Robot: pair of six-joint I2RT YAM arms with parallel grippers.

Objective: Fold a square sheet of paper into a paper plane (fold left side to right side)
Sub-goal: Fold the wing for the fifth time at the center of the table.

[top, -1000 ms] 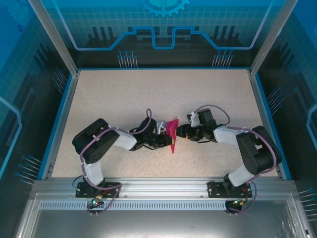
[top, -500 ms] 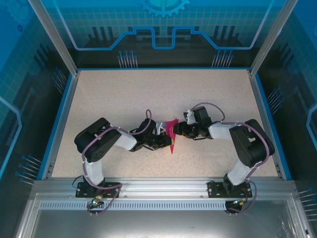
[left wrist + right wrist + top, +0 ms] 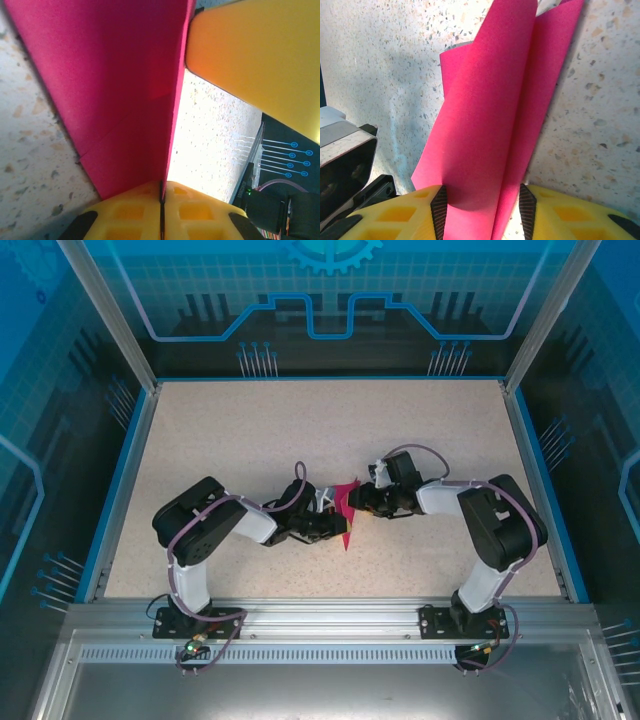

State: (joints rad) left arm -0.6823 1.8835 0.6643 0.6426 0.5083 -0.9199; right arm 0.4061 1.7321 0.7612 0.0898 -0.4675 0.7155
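I can see the paper's wide end standing loose, far from my left gripper's hold near the narrow point, so next I open this gripper and pinch nearer the wide end (image 3: 342, 498).
The square sheet of paper (image 3: 346, 508) is magenta-pink and stands up off the table, loosely folded into a V. My left gripper (image 3: 333, 526) is shut on its lower edge; in the left wrist view the paper (image 3: 115, 90) rises out of the closed yellow jaws of the left gripper (image 3: 161, 186). My right gripper (image 3: 359, 502) reaches in from the right. In the right wrist view the folded paper (image 3: 490, 115) lies between the two black pads (image 3: 439, 210) of the right gripper (image 3: 482, 200), whose jaws stand apart around the loose fold.
The speckled table (image 3: 250, 440) lies inside a blue-edged frame with glass walls. A yellow finger of the right gripper (image 3: 260, 55) crosses the top right of the left wrist view. Part of the left arm's dark body (image 3: 345, 160) sits beside the paper.
My right arm has moved left up to the paper, and its jaws have narrowed around the fold. The left gripper has stayed in place, holding the paper.
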